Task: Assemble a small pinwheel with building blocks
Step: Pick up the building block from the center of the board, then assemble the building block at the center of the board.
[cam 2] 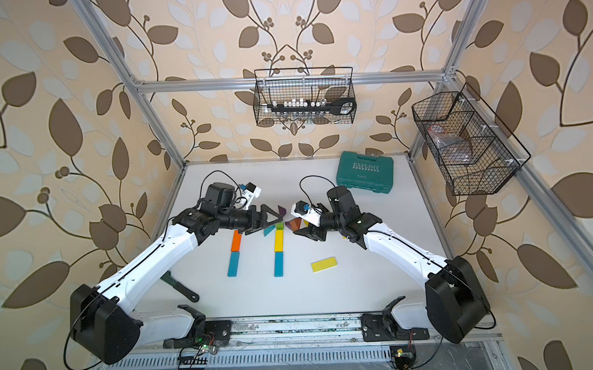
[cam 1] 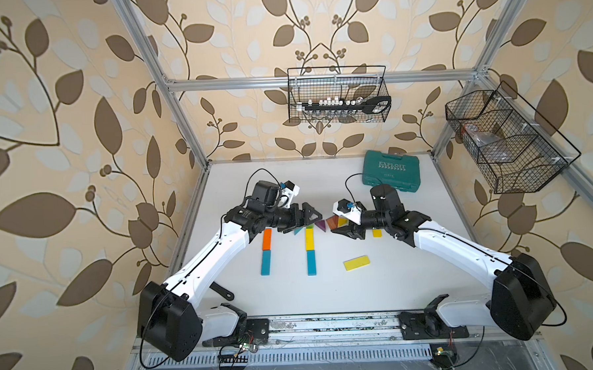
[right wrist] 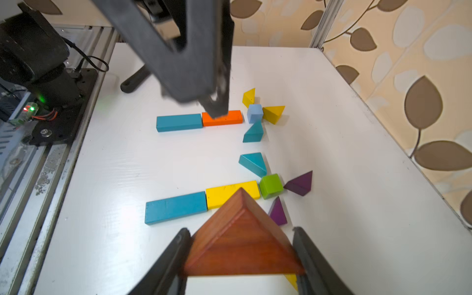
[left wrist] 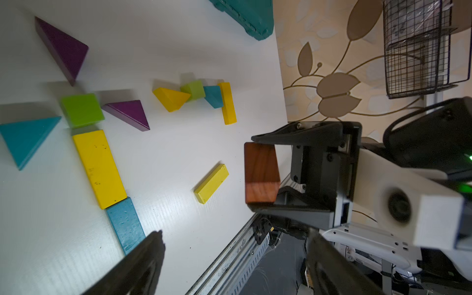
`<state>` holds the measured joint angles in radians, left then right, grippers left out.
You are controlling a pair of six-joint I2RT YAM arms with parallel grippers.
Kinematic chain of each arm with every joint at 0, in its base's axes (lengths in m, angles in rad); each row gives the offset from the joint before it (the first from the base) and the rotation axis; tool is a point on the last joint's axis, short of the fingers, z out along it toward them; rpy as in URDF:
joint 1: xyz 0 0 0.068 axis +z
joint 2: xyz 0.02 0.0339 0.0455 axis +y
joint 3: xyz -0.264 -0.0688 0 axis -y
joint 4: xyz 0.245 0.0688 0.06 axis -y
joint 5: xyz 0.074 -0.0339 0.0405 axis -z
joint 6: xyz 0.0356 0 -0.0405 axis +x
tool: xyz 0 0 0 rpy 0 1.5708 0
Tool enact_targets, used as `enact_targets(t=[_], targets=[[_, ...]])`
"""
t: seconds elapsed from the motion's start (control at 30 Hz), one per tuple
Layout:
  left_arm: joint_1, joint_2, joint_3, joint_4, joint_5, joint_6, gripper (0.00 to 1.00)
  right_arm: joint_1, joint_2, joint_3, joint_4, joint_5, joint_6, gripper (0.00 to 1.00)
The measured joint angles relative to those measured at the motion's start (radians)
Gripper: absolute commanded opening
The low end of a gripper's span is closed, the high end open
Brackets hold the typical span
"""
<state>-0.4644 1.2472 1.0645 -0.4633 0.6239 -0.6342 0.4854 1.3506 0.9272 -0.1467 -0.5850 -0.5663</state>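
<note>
I need to set the brown wedge on the table (cam 1: 346, 204) behind the yellow wedge, toward the EXPLOIT case, with my right gripper.
My right gripper (right wrist: 241, 245) is shut on a brown wedge (right wrist: 240, 240), held well above the table beside a pinwheel figure. That figure is a green cube (right wrist: 270, 185) on a stem of a yellow bar (right wrist: 229, 194) and a teal bar (right wrist: 176, 207), with a teal wedge (right wrist: 252, 163) and two purple wedges (right wrist: 300, 184) around it. A second figure has a pale-blue cube (right wrist: 254, 112) on an orange bar (right wrist: 229, 117). My left gripper (left wrist: 235, 255) stands open and empty, facing the right gripper (cam 1: 338, 230) across the blocks.
A loose yellow bar (cam 1: 356, 263) lies toward the front. More blocks cluster by the right arm, among them a yellow bar (left wrist: 227, 102). The teal EXPLOIT case (cam 1: 389, 171) sits at the back right. A black handle (cam 1: 222, 290) lies near the left arm's base.
</note>
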Motion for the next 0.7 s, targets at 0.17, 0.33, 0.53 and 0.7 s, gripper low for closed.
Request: enact_targets(t=[0.17, 0.33, 0.53, 0.7], targets=[[0.062, -0.072, 0.002, -0.072, -0.047, 0.042, 0.92, -0.164, 0.096, 0.121, -0.121, -0.090, -0.116, 0.27], [0.100, -0.100, 0.002, -0.148, -0.098, 0.097, 0.94, -0.274, 0.277, 0.281, -0.252, -0.138, -0.249, 0.27], [0.112, -0.093, 0.002, -0.186, -0.109, 0.140, 0.94, -0.298, 0.504, 0.465, -0.375, -0.102, -0.360, 0.27], [0.112, -0.060, 0.002, -0.195, -0.109, 0.159, 0.93, -0.299, 0.666, 0.618, -0.456, -0.066, -0.404, 0.26]])
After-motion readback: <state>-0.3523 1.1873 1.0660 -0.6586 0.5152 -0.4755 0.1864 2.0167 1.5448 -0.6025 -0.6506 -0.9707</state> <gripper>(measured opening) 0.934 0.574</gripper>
